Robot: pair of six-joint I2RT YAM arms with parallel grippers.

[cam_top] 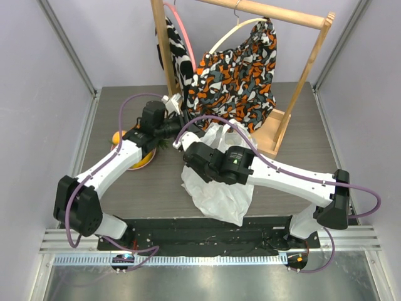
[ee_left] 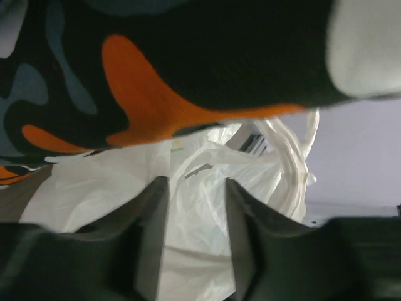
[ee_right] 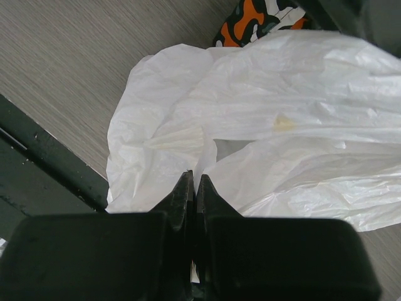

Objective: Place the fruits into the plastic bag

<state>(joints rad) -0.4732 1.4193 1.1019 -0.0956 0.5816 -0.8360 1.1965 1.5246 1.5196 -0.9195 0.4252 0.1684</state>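
Next, I let go of this thin fold of the white plastic bag with my right gripper, as the bag's opening beside it is nearly shut, and take the bag's rim [ee_right: 282, 147] to spread it.
The crinkly white plastic bag [cam_top: 220, 188] lies in a heap in the middle of the table. My right gripper [cam_top: 187, 148] is at its upper left part; in the right wrist view it [ee_right: 194, 179] is shut on a thin fold of the bag [ee_right: 282, 113]. My left gripper [cam_top: 177, 132] hovers at the bag's far left edge. In the left wrist view it [ee_left: 197, 183] is open, with the bag [ee_left: 200, 213] showing beyond its jaws and nothing held. An orange round fruit [cam_top: 116, 137] and a yellow-orange one [cam_top: 141, 160] show under the left arm; the other fruits are hidden.
The orange-black-white patterned cloth [cam_top: 238, 75] hangs from a wooden rack [cam_top: 308, 69] at the back, right above the bag; it fills the top of the left wrist view [ee_left: 156, 75]. The table's black front edge [ee_right: 44, 157] is close to the bag.
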